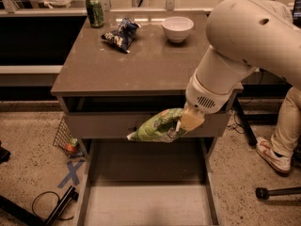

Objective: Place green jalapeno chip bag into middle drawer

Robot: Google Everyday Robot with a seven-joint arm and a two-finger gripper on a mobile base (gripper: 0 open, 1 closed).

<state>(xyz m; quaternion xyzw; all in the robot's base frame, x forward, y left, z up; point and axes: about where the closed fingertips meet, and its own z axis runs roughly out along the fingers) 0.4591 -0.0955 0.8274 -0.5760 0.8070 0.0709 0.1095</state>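
Next, my gripper releases the green jalapeno chip bag on the middle drawer's bottom (123, 175), toward the side with the blue tape cross. The bag hangs above that drawer's back part now.
The green jalapeno chip bag (156, 126) is a light green glossy bag hanging in the air in front of the closed upper drawer front (101, 124), hiding its handle. My gripper (182, 122) is shut on the bag's right end, just below the cabinet top's front edge, with the big white arm (235, 55) above it. The middle drawer (146, 205) is pulled out wide below, its pale flat floor showing. The bag hangs above the drawer's back part and does not touch it.
On the cabinet top (141, 65) stand a green can (95, 11), a dark blue-and-white bag (121, 33) and a white bowl (177, 28). A person's leg and shoe (275, 152) are at the right. A wire basket (66, 140), blue tape cross (71, 173) and cables lie on the left floor.
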